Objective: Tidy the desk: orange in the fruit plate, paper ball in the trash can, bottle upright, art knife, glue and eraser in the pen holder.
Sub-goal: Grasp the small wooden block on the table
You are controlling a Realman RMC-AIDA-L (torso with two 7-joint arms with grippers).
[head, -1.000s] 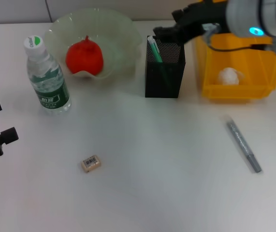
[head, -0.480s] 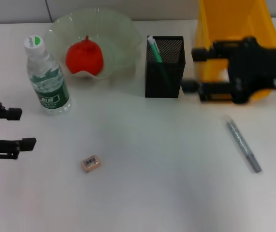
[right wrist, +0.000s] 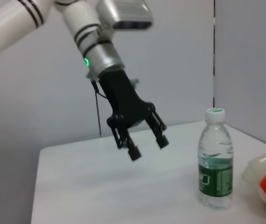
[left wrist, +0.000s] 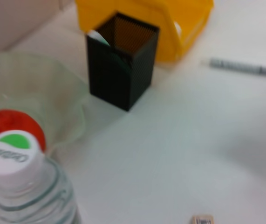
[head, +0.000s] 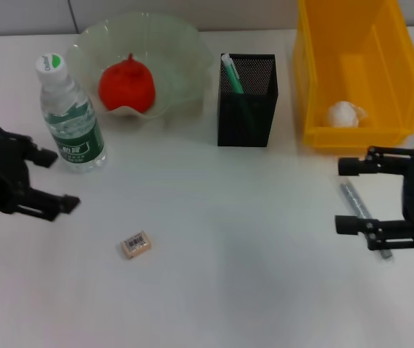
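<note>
Next, my left gripper needs to go to the body of the eraser (head: pixel 135 245) (left wrist: pixel 202 220) and close there, because the eraser still belongs in the pen holder.
The orange (head: pixel 127 85) lies in the fruit plate (head: pixel 185 51). The bottle (head: pixel 72 119) stands upright beside it. The paper ball (head: pixel 346 114) lies in the trash can (head: pixel 315 80). The pen holder (head: pixel 247 109) holds a white-and-green stick (head: pixel 232 75). The eraser (head: pixel 135 245) lies on the table. The grey art knife (head: pixel 353 201) lies on the table, well below my open right gripper (head: pixel 344 196). My left gripper (head: pixel 60 181) is open and empty, just in front of the bottle; it also shows in the right wrist view (right wrist: pixel 146 147).
The white table (head: pixel 236 290) runs under everything. The left wrist view shows the bottle cap (left wrist: pixel 14 154), the pen holder (left wrist: pixel 121 60), the trash can (left wrist: pixel 146 18), the art knife (left wrist: pixel 244 67) and the eraser (left wrist: pixel 202 219).
My right arm swung from above the pen holder and trash can to above the art knife at the front right. My left gripper moved in toward the bottle.
</note>
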